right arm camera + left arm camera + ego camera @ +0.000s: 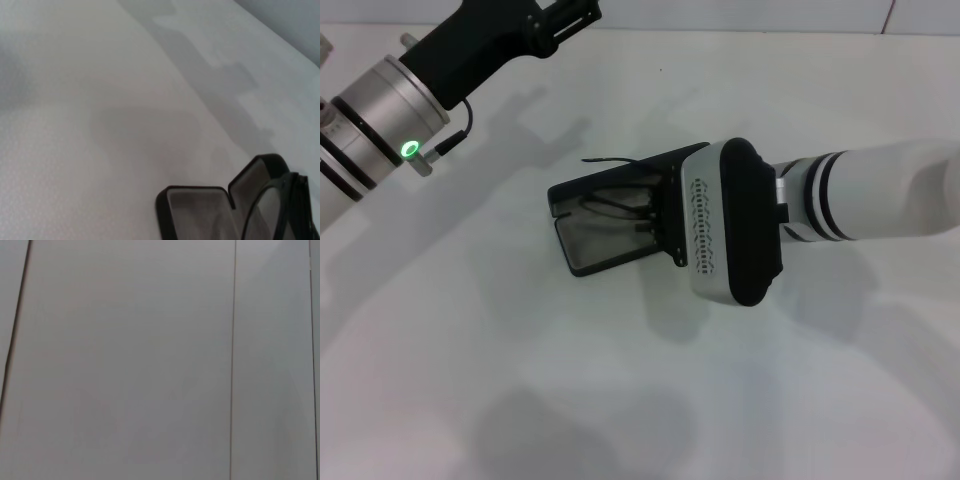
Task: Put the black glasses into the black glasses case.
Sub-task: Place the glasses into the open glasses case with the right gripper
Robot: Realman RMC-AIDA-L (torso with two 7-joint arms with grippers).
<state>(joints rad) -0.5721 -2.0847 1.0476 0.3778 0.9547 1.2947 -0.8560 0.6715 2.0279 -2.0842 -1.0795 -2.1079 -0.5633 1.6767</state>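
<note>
My right gripper is holding the black glasses. It will let go of them on the grey lining in the case's near half (645,243).
The black glasses case (563,197) lies open at the table's middle, grey lining up. The black glasses (610,204) are in its opening, one temple arm sticking out over the far rim. My right gripper (661,214) is at the case's right end, right over the glasses, mostly hidden under its white and black wrist housing. The right wrist view shows the open case (195,207) with a lens of the glasses (267,212) standing upright at its edge. My left gripper (565,20) is raised at the far left, away from the case.
The white table (470,350) stretches around the case. The left arm (390,100) reaches across the upper left corner. The left wrist view shows only a plain grey surface (150,365) with thin seams.
</note>
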